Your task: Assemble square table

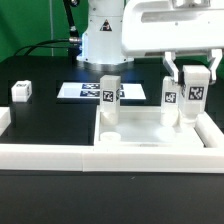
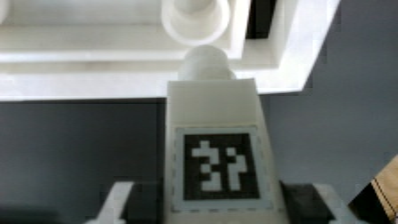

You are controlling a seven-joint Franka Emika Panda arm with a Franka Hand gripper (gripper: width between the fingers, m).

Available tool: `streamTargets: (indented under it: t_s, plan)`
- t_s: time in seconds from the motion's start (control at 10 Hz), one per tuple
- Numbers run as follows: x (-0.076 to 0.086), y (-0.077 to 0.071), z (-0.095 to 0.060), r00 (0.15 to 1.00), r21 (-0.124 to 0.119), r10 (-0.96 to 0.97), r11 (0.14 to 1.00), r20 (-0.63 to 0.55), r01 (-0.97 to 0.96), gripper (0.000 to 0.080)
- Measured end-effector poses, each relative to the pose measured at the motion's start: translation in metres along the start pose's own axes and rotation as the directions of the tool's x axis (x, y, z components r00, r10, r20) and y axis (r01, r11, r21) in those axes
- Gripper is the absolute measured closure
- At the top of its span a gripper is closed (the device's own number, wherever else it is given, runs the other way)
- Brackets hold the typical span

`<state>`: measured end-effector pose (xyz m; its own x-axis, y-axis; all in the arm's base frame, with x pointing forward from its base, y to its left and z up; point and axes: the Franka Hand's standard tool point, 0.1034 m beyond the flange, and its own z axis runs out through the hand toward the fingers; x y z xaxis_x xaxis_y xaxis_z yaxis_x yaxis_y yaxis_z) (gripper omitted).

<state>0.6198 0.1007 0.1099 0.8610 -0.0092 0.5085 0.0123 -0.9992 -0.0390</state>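
My gripper needs to let go of the tagged leg on the tabletop's near corner [image 1: 187, 138] by the front border side. The leg is now upright over that near corner.
The white square tabletop [image 1: 146, 127] lies against the front border wall. Two tagged white legs [image 1: 109, 93] stand upright at its far corners. My gripper [image 1: 191, 88] is shut on a third tagged leg [image 1: 189, 99] and holds it upright over the tabletop's near corner on the exterior view's right. In the wrist view the held leg [image 2: 217, 140] sits between my fingers [image 2: 125, 200], with my gripper [image 2: 217, 207] closed on it. Its tip points at a round corner socket [image 2: 196, 22] of the tabletop [image 2: 80, 70]. A fourth leg [image 1: 21, 92] lies on the black table at the left.
The marker board [image 1: 80, 91] lies flat behind the left standing leg. The low white border wall [image 1: 60, 157] runs along the front and turns back at the exterior view's left [image 1: 5, 122]. The robot base [image 1: 100, 35] stands at the back.
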Motion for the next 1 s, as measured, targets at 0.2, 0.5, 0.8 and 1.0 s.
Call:
streamTargets:
  t_s: [0.2,0.5,0.8,1.0]
  plan:
    - [-0.004,-0.001,0.002,1.000,0.000,-0.006,1.000,0.006,0.006,0.0508]
    - [-0.013,0.001,0.011,1.000,-0.005,-0.018,1.000,0.024,0.018,0.0508]
    - [-0.019,0.001,0.017,0.999,-0.007,-0.023,1.000,0.029,0.024,0.0508]
    - [-0.022,0.001,0.023,0.999,-0.007,-0.032,0.999,0.014,0.032,0.0508]
